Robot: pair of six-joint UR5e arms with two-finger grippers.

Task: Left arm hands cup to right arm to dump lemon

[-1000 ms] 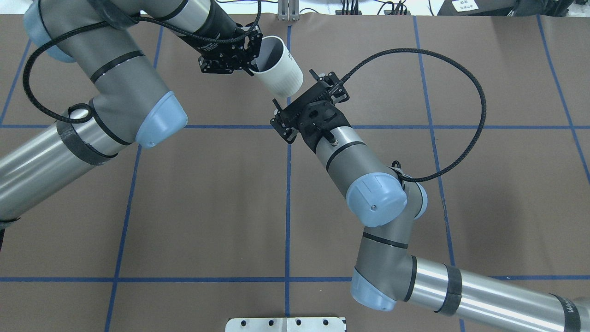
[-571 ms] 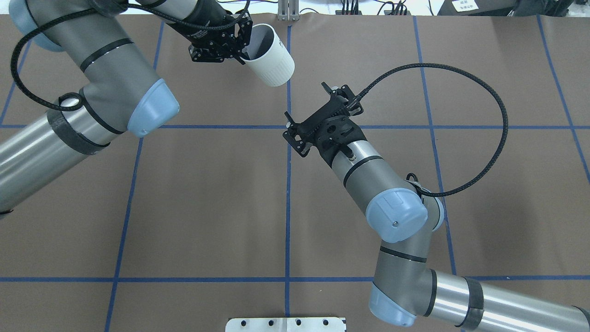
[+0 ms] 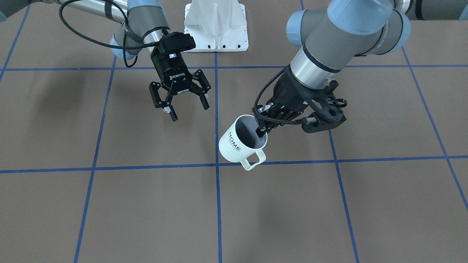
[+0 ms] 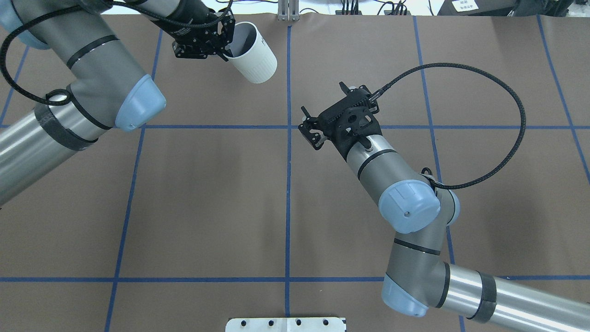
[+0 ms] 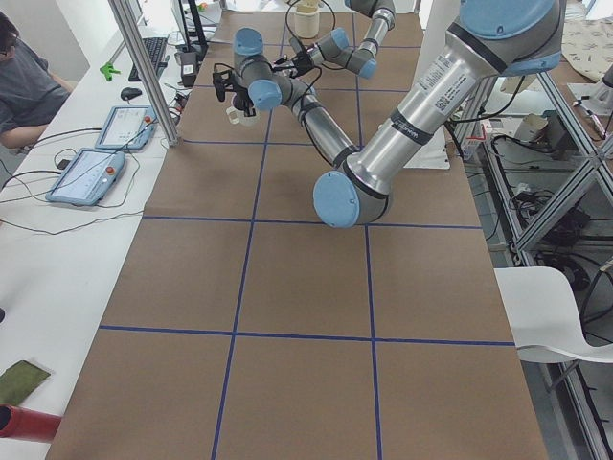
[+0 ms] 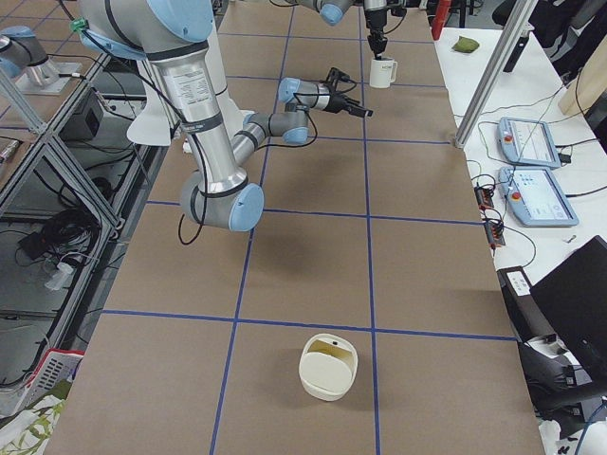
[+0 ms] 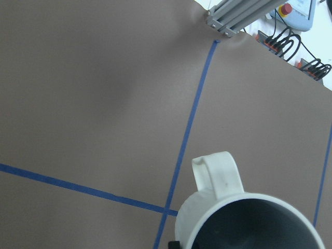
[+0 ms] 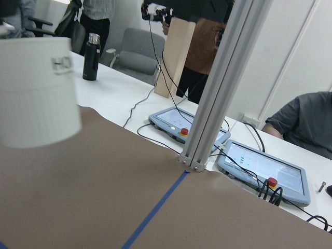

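Observation:
The robot's left gripper will release the white cup on the brown table (image 3: 365,125) between the slanted blue lines next to that gripper.
The white cup (image 3: 239,144) with "HOME" lettering hangs tilted above the brown table, handle pointing away from the robot. My left gripper (image 3: 261,129) is shut on its rim, one finger inside the grey interior. From overhead the cup (image 4: 256,62) sits near the far edge, left of the centre line. The left wrist view shows the cup (image 7: 244,218) rim and handle from above. My right gripper (image 3: 188,107), marked ROBOTIQ, is open and empty, apart from the cup on its left-hand side; overhead the right gripper (image 4: 321,97) faces it. The cup (image 8: 36,93) fills that wrist view's left. The lemon is hidden.
A cream bowl (image 6: 328,365) stands at the table's right end. An aluminium post (image 4: 288,11) rises at the far edge, with control tablets (image 6: 531,142) on the white bench behind. The white base plate (image 3: 215,25) lies between the arms. A person (image 5: 24,77) sits beyond.
The left arm has carried the cup left and toward the far edge. The right gripper, which was close beside the cup, has drawn back to the right, still open.

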